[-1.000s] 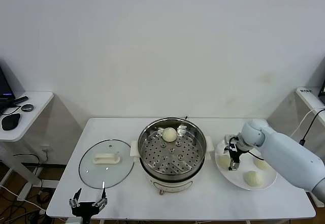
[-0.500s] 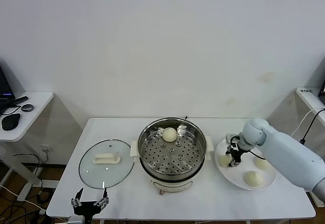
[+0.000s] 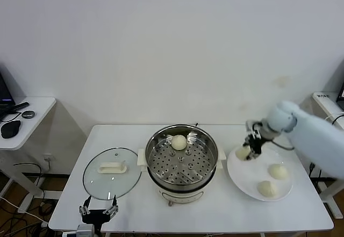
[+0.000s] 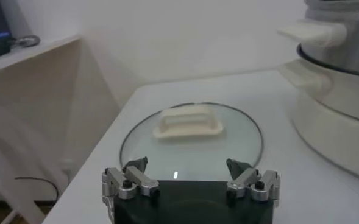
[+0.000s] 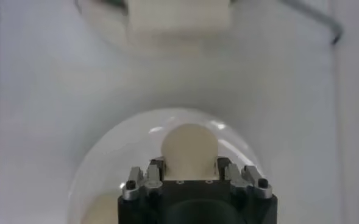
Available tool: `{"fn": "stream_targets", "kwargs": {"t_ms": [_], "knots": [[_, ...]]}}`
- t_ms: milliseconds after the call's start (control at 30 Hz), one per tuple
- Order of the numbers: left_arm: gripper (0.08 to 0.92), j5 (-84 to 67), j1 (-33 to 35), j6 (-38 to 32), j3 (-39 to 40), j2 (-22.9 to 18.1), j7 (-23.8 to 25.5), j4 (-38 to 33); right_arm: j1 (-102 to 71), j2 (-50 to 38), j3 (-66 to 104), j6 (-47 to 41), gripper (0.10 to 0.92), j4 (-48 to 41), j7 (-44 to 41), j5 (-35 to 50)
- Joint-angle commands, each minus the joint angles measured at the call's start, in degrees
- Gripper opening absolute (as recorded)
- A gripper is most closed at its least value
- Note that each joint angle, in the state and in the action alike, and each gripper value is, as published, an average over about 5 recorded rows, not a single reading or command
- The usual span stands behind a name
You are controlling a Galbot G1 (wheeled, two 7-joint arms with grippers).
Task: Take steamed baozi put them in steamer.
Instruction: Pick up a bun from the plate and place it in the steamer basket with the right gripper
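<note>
The robot's right gripper will release the baozi on the steamer's tray (image 3: 158, 159), by the rim facing the glass lid.
My right gripper (image 3: 250, 144) is shut on a cream-white steamed baozi (image 3: 243, 152) and holds it just above the left rim of the white plate (image 3: 244, 175). The right wrist view shows that baozi (image 5: 189, 145) pinched between the fingers of the right gripper (image 5: 189, 163). Two more baozi (image 3: 278, 171) (image 3: 267, 188) lie on the plate. The shiny steel steamer (image 3: 152, 146) stands at the table's middle with one baozi (image 3: 178, 142) on its perforated tray. My left gripper (image 3: 99, 213) (image 4: 191, 171) waits open at the table's front left edge.
A round glass lid (image 3: 112, 172) (image 4: 191, 137) with a white handle lies flat to the left of the steamer, just beyond the left gripper. The steamer's white side handle (image 5: 179, 15) faces the plate. A side table (image 3: 21, 113) stands at far left.
The right gripper's jaws closed on the plate's left baozi and lifted it up and back off the plate. The left gripper has hardly moved.
</note>
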Motion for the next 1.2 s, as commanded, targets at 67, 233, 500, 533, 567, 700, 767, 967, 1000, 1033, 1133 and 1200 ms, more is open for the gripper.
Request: {"fn": "stream_targets", "kwargs": {"t_ms": [67,233,500,533,567,700,767,967,1000,1033,1133,1200], "knots": [[0.823,1.14,-1.07,0.02,0.67,0.63,-0.10,-0.76,32.76,7.03,-22.27,-11.20,0.503,7.57,-2.32,21.73],[0.823,1.29,-0.68,0.15,0.78,0.58,-0.10,-2.55,36.22,17.71,-24.43,-15.18,0.501,5.91,-1.55,27.60],[0.823,1.43,0.48,0.01,1.42,0.28,-0.44,-4.65,31.52,34.12,-26.54,-17.09,0.501,-1.53,1.13,29.47],[0.823,1.43,0.60,-0.01,1.48,0.22,-0.50,-4.83,30.91,35.48,-26.84,-17.10,0.501,-2.45,1.37,29.41],[0.823,1.41,0.70,-0.03,1.54,0.17,-0.55,-5.01,30.32,36.74,-27.28,-17.11,0.501,-3.31,1.67,29.35],[0.823,1.31,0.96,-0.06,1.74,-0.16,-0.69,-5.66,28.03,40.36,-29.44,-17.09,0.501,-5.49,2.53,28.64],[0.823,1.26,1.00,-0.06,1.84,-0.27,-0.70,-5.81,26.42,41.68,-29.98,-17.09,0.501,-6.71,2.78,27.53],[0.823,1.29,1.28,-0.15,2.38,-0.20,-0.92,-6.37,20.87,45.87,-30.13,-17.09,0.501,-12.71,4.09,23.03],[0.823,1.29,1.36,-0.16,2.48,-0.22,-0.94,-6.45,19.90,46.52,-30.06,-17.09,0.501,-13.79,4.38,22.34],[0.823,1.28,1.41,-0.17,2.57,-0.25,-0.95,-6.49,19.04,47.17,-29.94,-17.09,0.501,-14.87,4.58,21.75],[0.823,1.27,1.39,-0.17,2.66,-0.33,-0.94,-6.47,17.03,48.54,-29.64,-17.08,0.501,-17.29,4.87,20.44],[0.823,1.23,1.36,-0.16,2.66,-0.26,-0.91,-6.45,16.20,48.86,-29.45,-17.07,0.501,-17.93,4.73,20.01]]}}
